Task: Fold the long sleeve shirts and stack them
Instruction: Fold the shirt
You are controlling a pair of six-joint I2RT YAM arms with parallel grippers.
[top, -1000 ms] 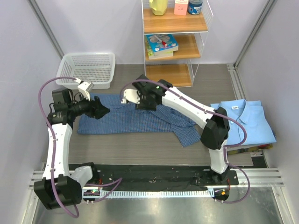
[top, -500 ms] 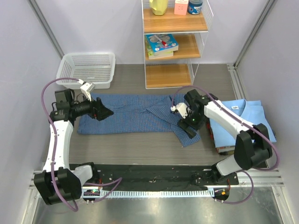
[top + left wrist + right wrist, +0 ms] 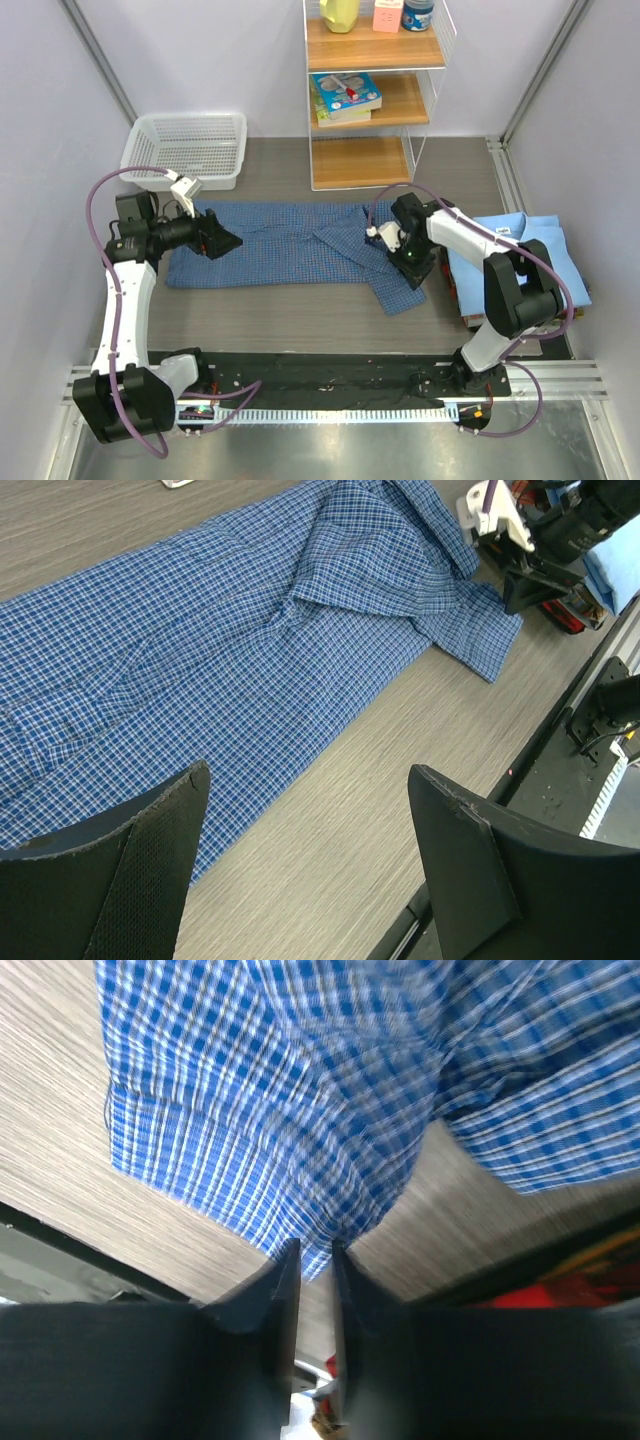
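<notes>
My left gripper will close next on the sleeve's folded part (image 3: 324, 236) (image 3: 306, 590) at the middle of the dark blue checked long sleeve shirt.
The dark blue checked long sleeve shirt (image 3: 280, 245) lies spread flat across the table, one sleeve trailing toward the near right. My right gripper (image 3: 410, 266) is down on that sleeve end. In the right wrist view its jaws (image 3: 315, 1250) are nearly together, with a fold of the checked cloth (image 3: 300, 1110) pinched between the tips. My left gripper (image 3: 226, 243) hovers open over the shirt's left part. In the left wrist view its fingers (image 3: 170, 820) stand wide above the cloth's near edge (image 3: 250, 650), holding nothing. The light blue long sleeve shirt (image 3: 530, 265) lies folded at the right.
A white mesh basket (image 3: 190, 148) stands at the back left. A wooden shelf unit (image 3: 375, 90) with books and bottles stands at the back centre. The black base rail (image 3: 330, 375) runs along the near edge. Something red and yellow (image 3: 555, 320) pokes out under the light blue shirt.
The right arm swung from the middle of the checked shirt to its right sleeve end, opened, then shut on the cloth. The left gripper opened a little wider and barely moved.
</notes>
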